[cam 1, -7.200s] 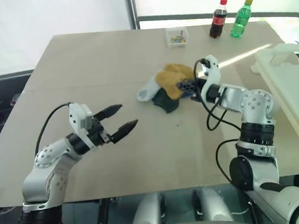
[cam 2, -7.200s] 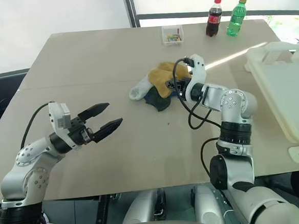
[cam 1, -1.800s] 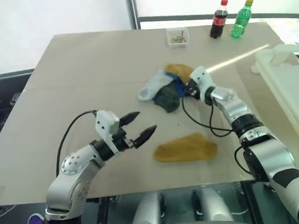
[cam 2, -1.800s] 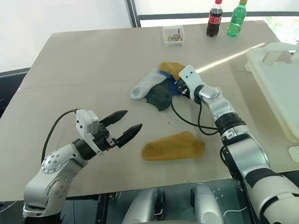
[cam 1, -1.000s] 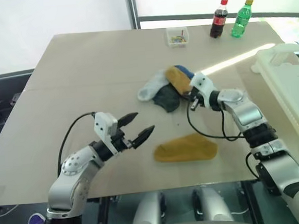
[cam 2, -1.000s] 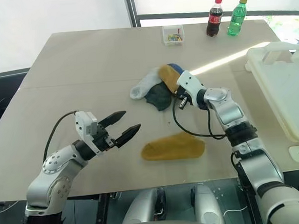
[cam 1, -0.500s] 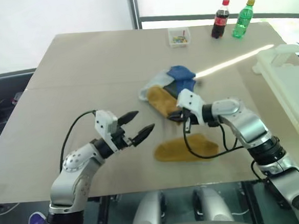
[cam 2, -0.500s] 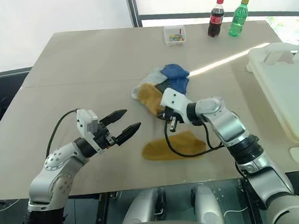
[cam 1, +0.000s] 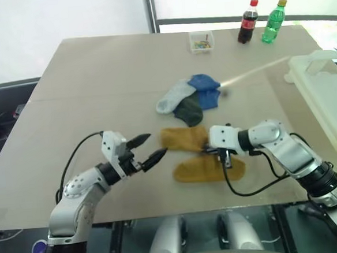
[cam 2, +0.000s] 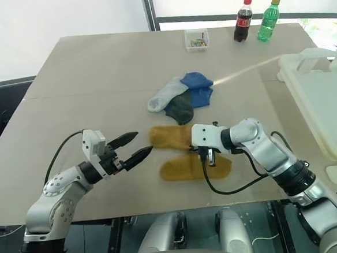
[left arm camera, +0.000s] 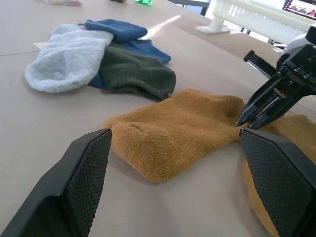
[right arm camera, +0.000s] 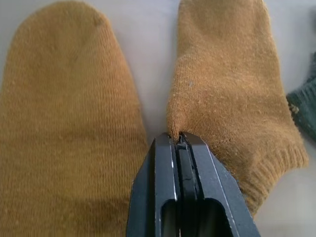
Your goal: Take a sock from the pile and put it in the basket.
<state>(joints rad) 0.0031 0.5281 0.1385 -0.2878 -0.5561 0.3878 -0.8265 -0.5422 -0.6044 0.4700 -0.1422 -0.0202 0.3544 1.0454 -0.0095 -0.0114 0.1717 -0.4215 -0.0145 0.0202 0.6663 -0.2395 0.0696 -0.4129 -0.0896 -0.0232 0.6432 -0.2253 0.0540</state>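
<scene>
I can see my right gripper pinching the mustard sock's side edge, so I need to take the cuff (right arm camera: 277, 175) with my right gripper and the toe with my left gripper before they lift the sock.
The pile (cam 1: 190, 99) of light grey, dark green and blue socks lies mid-table. Nearer the front edge, my right gripper (cam 1: 207, 150) is shut on the edge of a mustard-yellow sock (cam 1: 182, 137) that rests flat on the table; the right wrist view shows the jaws (right arm camera: 177, 137) pinching a fold of it. A second mustard sock (cam 1: 209, 170) lies loose just in front. My left gripper (cam 1: 153, 146) hovers open to the left of both, its fingers (left arm camera: 84, 168) framing the held sock (left arm camera: 173, 128). The white basket (cam 1: 328, 98) stands at the right edge.
A small clear box (cam 1: 200, 41), a cola bottle (cam 1: 248, 21) and a green bottle (cam 1: 272, 21) stand along the far edge. The right arm's black cable loops over the loose mustard sock. The table's front edge is close to both grippers.
My right gripper has dragged the mustard sock off the pile toward the front edge, beside the loose mustard sock. The blue sock now lies uncovered. My left gripper has stayed open and nearly still.
</scene>
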